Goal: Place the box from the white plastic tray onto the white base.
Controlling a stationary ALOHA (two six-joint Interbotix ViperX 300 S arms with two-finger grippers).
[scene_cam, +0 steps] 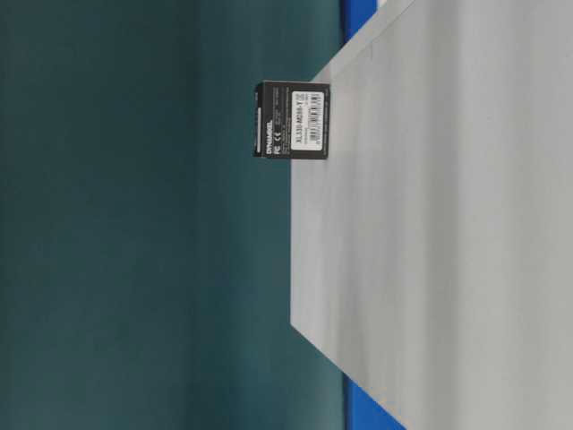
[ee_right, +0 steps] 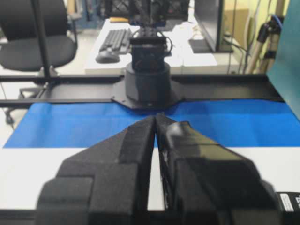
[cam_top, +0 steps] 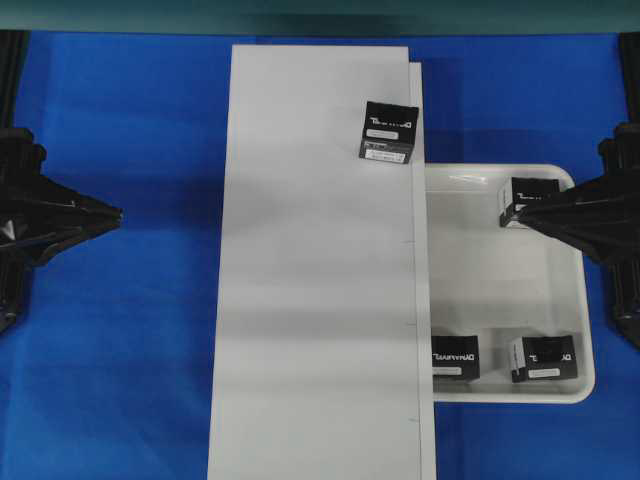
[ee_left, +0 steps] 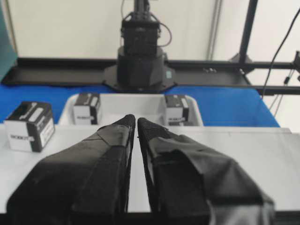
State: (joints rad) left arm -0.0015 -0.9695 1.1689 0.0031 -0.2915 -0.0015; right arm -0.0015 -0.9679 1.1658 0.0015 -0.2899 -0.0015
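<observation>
I should close my right gripper on the near and far sides (cam_top: 524, 204) of the black box at the far end of the white plastic tray.
One small black box (cam_top: 389, 132) stands on the long white base (cam_top: 320, 260) near its far right edge; it also shows in the table-level view (scene_cam: 292, 119) and the left wrist view (ee_left: 29, 126). The white plastic tray (cam_top: 500, 290) holds three more boxes: one at its far side (cam_top: 535, 187) and two at its near side (cam_top: 455, 357) (cam_top: 545, 358). My right gripper (cam_top: 520, 212) is shut and empty, its tip over the tray right beside the far box. My left gripper (cam_top: 118, 213) is shut and empty, left of the base.
Blue table cover (cam_top: 120, 380) surrounds the base and tray. The tray lies against the base's right edge. The arm bases stand at the left and right table edges.
</observation>
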